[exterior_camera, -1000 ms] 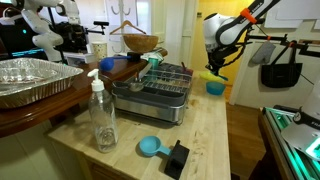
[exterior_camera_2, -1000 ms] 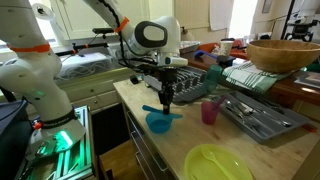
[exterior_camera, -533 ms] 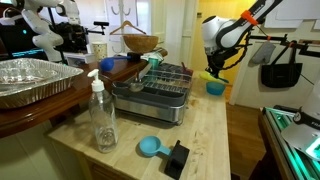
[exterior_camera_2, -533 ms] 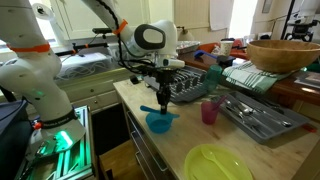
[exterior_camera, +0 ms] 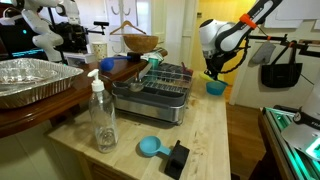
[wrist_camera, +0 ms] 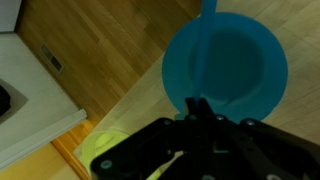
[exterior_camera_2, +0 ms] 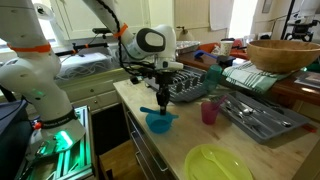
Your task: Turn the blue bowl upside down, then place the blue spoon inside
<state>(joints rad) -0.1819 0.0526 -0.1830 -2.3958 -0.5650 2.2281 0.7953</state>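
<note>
Next, I should release the blue spoon from my gripper across the top of the blue bowl (exterior_camera: 214, 86) (wrist_camera: 204, 68) near the edge of the counter. The spoon already reaches over the bowl's opening from one side of the rim to the other.
The small light-blue bowl (exterior_camera_2: 160, 123) stands near the counter's edge; it also shows in the other exterior view (exterior_camera: 214, 87) and fills the top of the wrist view (wrist_camera: 235, 60). My gripper (exterior_camera_2: 165, 98) hangs straight above it, shut on the blue spoon (exterior_camera_2: 153, 109). In the wrist view the spoon's handle (wrist_camera: 199, 55) runs up from my fingertips (wrist_camera: 200, 104) across the bowl. The spoon's lower end sits at the bowl's rim. Whether it touches the bowl I cannot tell.
A pink cup (exterior_camera_2: 210, 111) and a dish rack (exterior_camera_2: 190, 80) stand beside the bowl. A yellow-green dish (exterior_camera_2: 218, 163) lies on the counter. A brown wooden bowl (exterior_camera_2: 284, 53), a soap bottle (exterior_camera: 102, 118), a foil tray (exterior_camera: 35, 78) and a blue scoop (exterior_camera: 150, 147) are farther off.
The arm's wrist has shifted slightly sideways above the bowl. The spoon stays in the gripper and the bowl has not moved.
</note>
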